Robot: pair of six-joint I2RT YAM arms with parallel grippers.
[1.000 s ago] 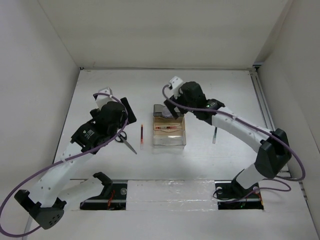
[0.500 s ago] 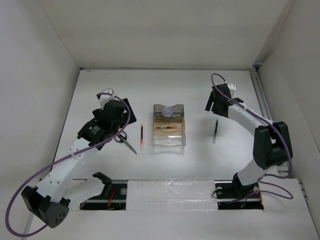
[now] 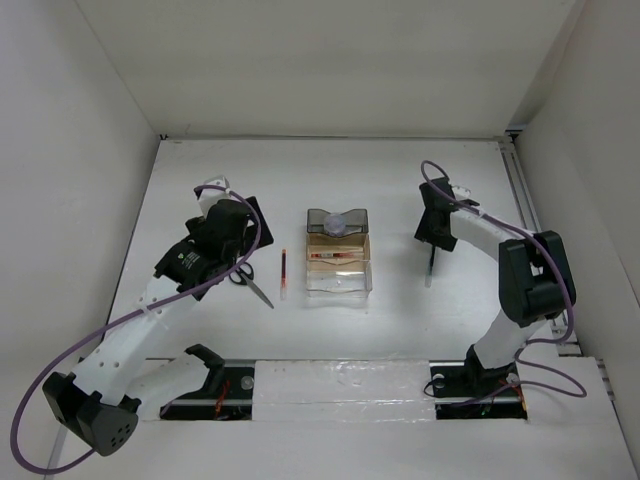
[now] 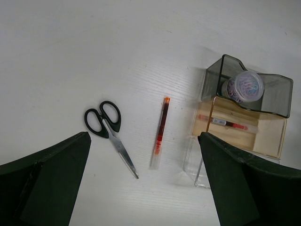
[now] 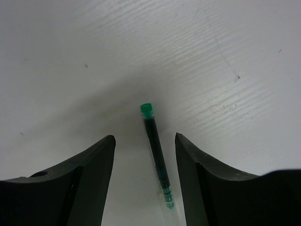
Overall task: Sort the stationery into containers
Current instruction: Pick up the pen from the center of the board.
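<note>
The dark body of the red pen (image 3: 283, 266) (image 4: 162, 122) lies between the black-handled scissors and the bins, and my left gripper should close on it.
The three joined bins (image 3: 338, 262) stand mid-table. The dark grey bin (image 4: 277, 94) holds the round lavender piece (image 4: 242, 86). The amber bin (image 4: 273, 136) holds a red pen (image 4: 225, 124). The clear bin (image 4: 195, 162) is nearest. A second red pen (image 4: 161, 133) and the black-handled scissors (image 4: 109, 129) lie on the table left of the bins. My left gripper (image 4: 143, 188) is open above them, empty. The dark green pen (image 5: 157, 155) lies right of the bins (image 3: 430, 262). My right gripper (image 5: 145, 183) is open, its jaws on either side of that pen, not touching it.
White walls enclose the table on the left, back and right. A rail (image 3: 525, 215) runs along the right edge. The arm bases (image 3: 340, 385) sit at the near edge.
My right arm has left the bins, swung right and come down over the dark pen. The lavender piece now sits in the dark grey bin. My left arm has barely moved.
</note>
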